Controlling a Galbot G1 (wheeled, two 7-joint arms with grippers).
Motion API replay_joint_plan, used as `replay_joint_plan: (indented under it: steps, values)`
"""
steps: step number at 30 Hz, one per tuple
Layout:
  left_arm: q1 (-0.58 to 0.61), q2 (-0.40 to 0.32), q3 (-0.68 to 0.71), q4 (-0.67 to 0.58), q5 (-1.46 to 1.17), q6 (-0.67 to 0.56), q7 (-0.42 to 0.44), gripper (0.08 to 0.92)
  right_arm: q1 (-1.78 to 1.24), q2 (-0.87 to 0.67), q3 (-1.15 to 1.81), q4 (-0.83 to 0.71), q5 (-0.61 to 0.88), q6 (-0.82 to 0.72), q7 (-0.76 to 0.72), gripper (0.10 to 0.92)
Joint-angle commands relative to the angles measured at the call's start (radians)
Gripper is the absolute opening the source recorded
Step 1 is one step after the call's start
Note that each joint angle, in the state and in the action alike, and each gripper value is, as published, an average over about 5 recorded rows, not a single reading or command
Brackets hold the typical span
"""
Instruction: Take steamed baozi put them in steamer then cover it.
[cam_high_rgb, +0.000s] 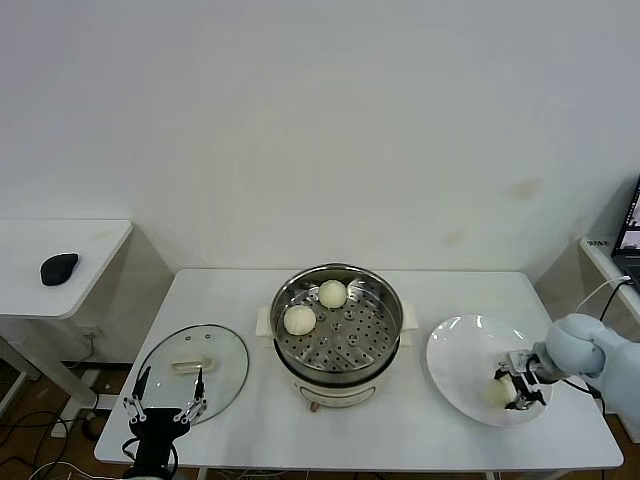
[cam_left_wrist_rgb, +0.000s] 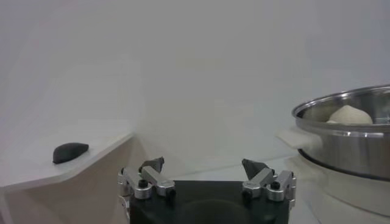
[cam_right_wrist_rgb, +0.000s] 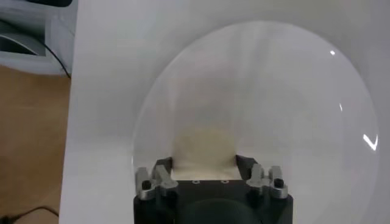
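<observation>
Next, I let the baozi go from my right gripper on the near part of the steamer's perforated tray (cam_high_rgb: 334, 349), before the two baozi.
The steamer (cam_high_rgb: 385, 305) stands mid-table with two baozi (cam_high_rgb: 332, 293) (cam_high_rgb: 299, 319) on its perforated tray. A third baozi (cam_high_rgb: 496, 393) lies on the white plate (cam_high_rgb: 460, 350) at the right. My right gripper (cam_high_rgb: 512, 390) is down on the plate, its fingers pressed to both sides of this baozi; the right wrist view shows the baozi (cam_right_wrist_rgb: 204, 149) filling the gap of the gripper (cam_right_wrist_rgb: 203, 165). No fourth baozi shows. The glass cover (cam_high_rgb: 225, 355) lies flat on the table at the left. My left gripper (cam_high_rgb: 165, 397) hovers open and empty at the cover's near edge.
A side table at the far left holds a black mouse (cam_high_rgb: 58, 267), which also shows in the left wrist view (cam_left_wrist_rgb: 70, 151). The steamer's rim (cam_left_wrist_rgb: 341, 131) with a baozi (cam_left_wrist_rgb: 349, 114) shows in the left wrist view. A laptop (cam_high_rgb: 630, 235) stands at the right edge.
</observation>
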Motion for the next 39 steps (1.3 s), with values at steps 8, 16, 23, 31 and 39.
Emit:
replay_joint_plan:
  steps: [8,16,23,31,39]
  values:
    - [-0.006,0.005,0.003,-0.008,-0.003,0.001,0.001,0.823,0.437,-0.052,-0.197,0.085,0.239,-0.035,-0.077,0.594]
    - [-0.01,0.007,0.001,-0.013,-0.003,0.001,0.0,0.823,0.786,0.041,-0.33,0.077,0.366,-0.048,-0.086,0.594]
    - [-0.013,0.004,-0.009,-0.015,-0.006,0.002,-0.001,0.823,0.985,0.213,-0.511,0.12,0.438,-0.043,-0.036,0.594]
    - [-0.014,0.003,-0.014,-0.012,-0.01,0.004,0.001,0.823,0.973,0.424,-0.608,0.162,0.473,0.065,0.049,0.595]
    - [-0.018,-0.001,-0.02,-0.013,-0.012,0.004,0.001,0.823,0.934,0.527,-0.685,0.16,0.384,0.204,0.065,0.595]
